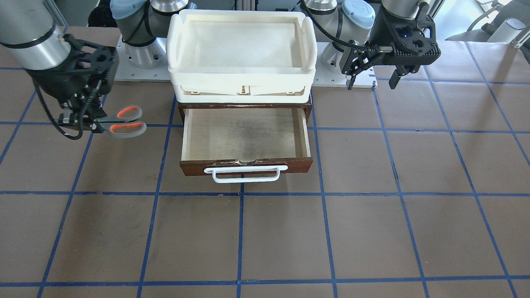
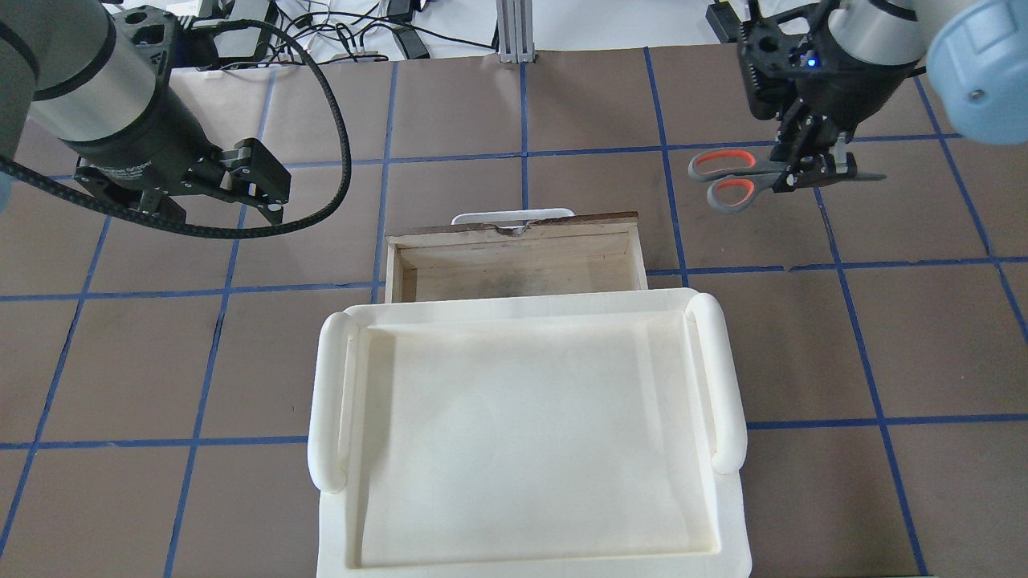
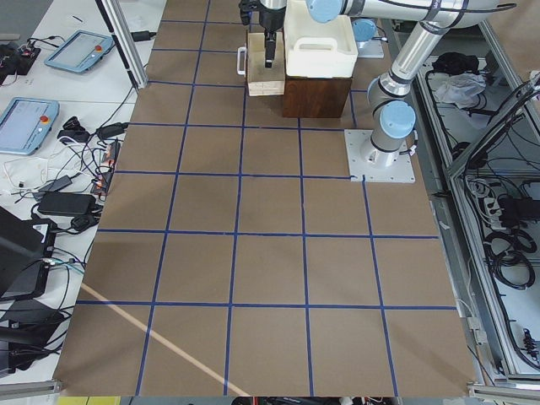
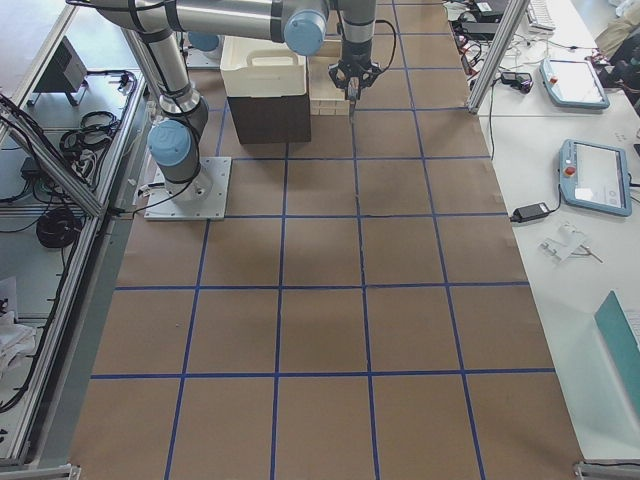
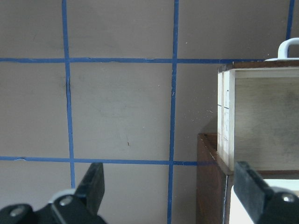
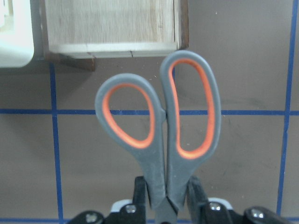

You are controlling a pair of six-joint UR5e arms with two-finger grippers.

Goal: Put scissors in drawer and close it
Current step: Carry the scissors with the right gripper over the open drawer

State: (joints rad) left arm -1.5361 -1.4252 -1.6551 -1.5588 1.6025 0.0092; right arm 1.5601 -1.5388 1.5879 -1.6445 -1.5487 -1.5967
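Observation:
The robot's right gripper needs to release the scissors on the middle of the open drawer's pale plywood bottom [image 1: 258, 134].
The scissors [image 1: 126, 122], grey handles lined in orange-red, are held level above the table in my right gripper [image 1: 89, 124], which is shut on them near the pivot. They show in the overhead view [image 2: 727, 178] and the right wrist view [image 6: 161, 126], loops pointing toward the drawer. The drawer [image 1: 246, 138] stands pulled open and empty, pale plywood inside, white loop handle [image 1: 245, 173] in front. The scissors are beside the drawer, not over it. My left gripper [image 1: 370, 78] is open and empty, hanging on the drawer's other side; its fingers [image 5: 93, 184] show in the left wrist view.
A cream-white plastic tray [image 1: 242, 80] sits on top of the dark cabinet [image 3: 316, 94] that holds the drawer. The table is brown with blue tape grid lines [image 1: 240, 231]. The arm bases [image 1: 140, 54] stand behind the cabinet.

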